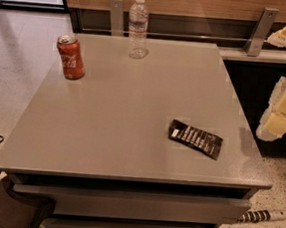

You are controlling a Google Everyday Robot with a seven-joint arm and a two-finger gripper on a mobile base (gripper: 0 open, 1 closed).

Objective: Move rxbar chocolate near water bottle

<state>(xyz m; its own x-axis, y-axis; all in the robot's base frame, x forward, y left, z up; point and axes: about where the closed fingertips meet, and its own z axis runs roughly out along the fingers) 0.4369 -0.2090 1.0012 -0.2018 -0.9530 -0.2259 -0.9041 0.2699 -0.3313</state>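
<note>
Next, my gripper closes on the near end (212,146) of the rxbar chocolate, the end farther from the red soda can.
The rxbar chocolate (195,138) is a flat black wrapper with white lettering, lying on the right front part of the grey table (117,119). The water bottle (138,27) is clear with a white cap and stands upright at the table's far edge, near the middle. My gripper (283,111) shows as white and pale yellow parts at the right edge of the view, beyond the table's right side. It is off to the right of the bar, apart from it, and holds nothing that I can see.
A red soda can (71,57) stands upright at the table's far left. A wooden wall panel with metal brackets (260,31) runs behind the table. A dark bag (5,206) sits on the floor at the front left, and a cable (261,215) lies at the front right.
</note>
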